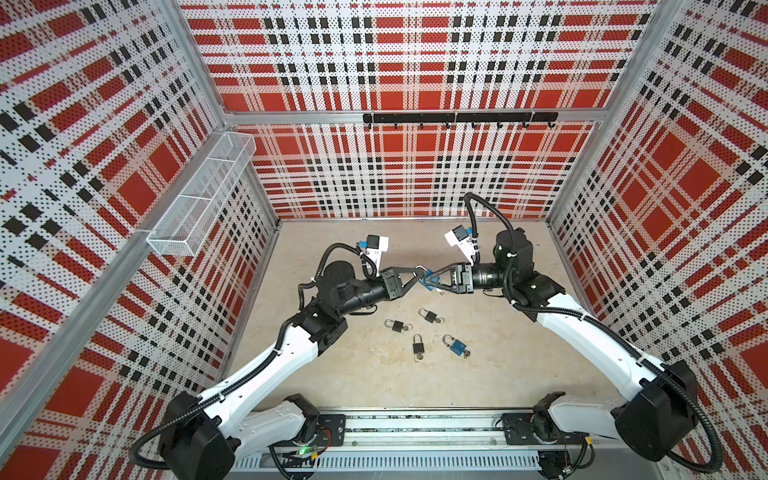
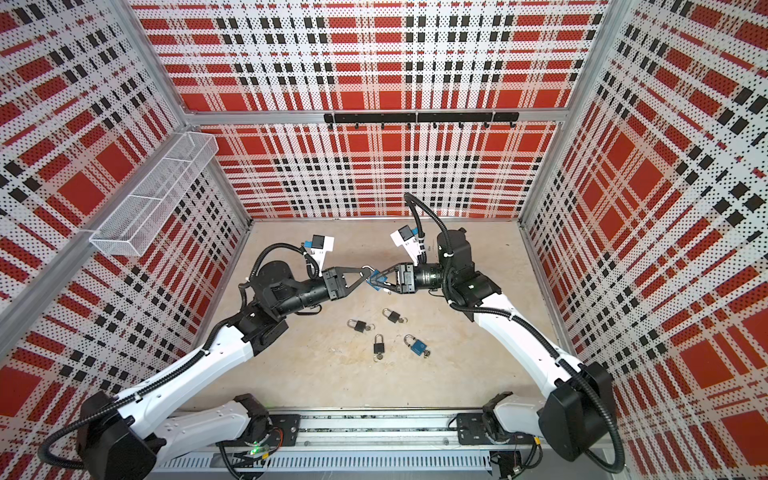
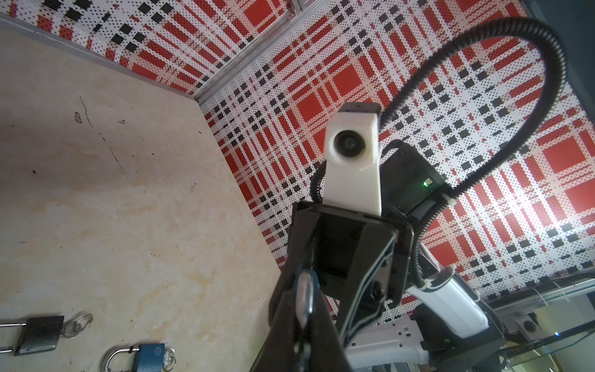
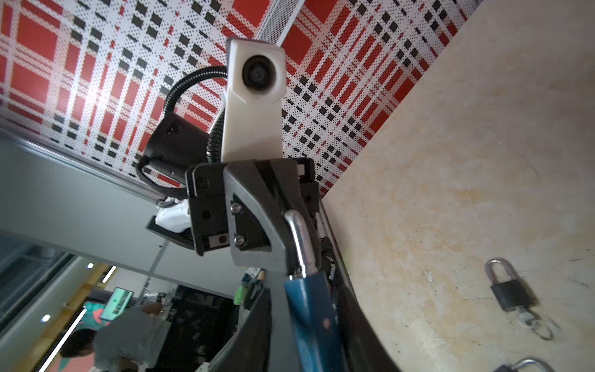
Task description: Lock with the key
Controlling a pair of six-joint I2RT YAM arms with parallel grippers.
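Observation:
The blue padlock's body is between my right gripper's fingers, so next my right gripper opens, moves back and closes on the key [image 2: 388, 290] to pull it out.
A blue padlock [image 1: 425, 282] [image 2: 375, 280] hangs in mid-air between both grippers, above the middle of the table. My left gripper [image 1: 419, 276] [image 3: 304, 309] is shut on its silver shackle [image 3: 304, 296] [image 4: 301, 241]. My right gripper [image 1: 430, 281] [image 4: 306, 299] faces it from the other side. Its jaws stand on either side of the blue body [image 4: 309, 309], with a gap showing on one side. The key of this lock does not show clearly.
Three black padlocks [image 1: 395, 325] [image 1: 431, 316] [image 1: 417, 345] and a second blue one [image 1: 455, 345] lie on the beige table [image 1: 332, 374] below, with keys on rings in them. A wire basket [image 1: 199, 195] hangs on the left wall and a black hook rail [image 1: 457, 117] on the back wall.

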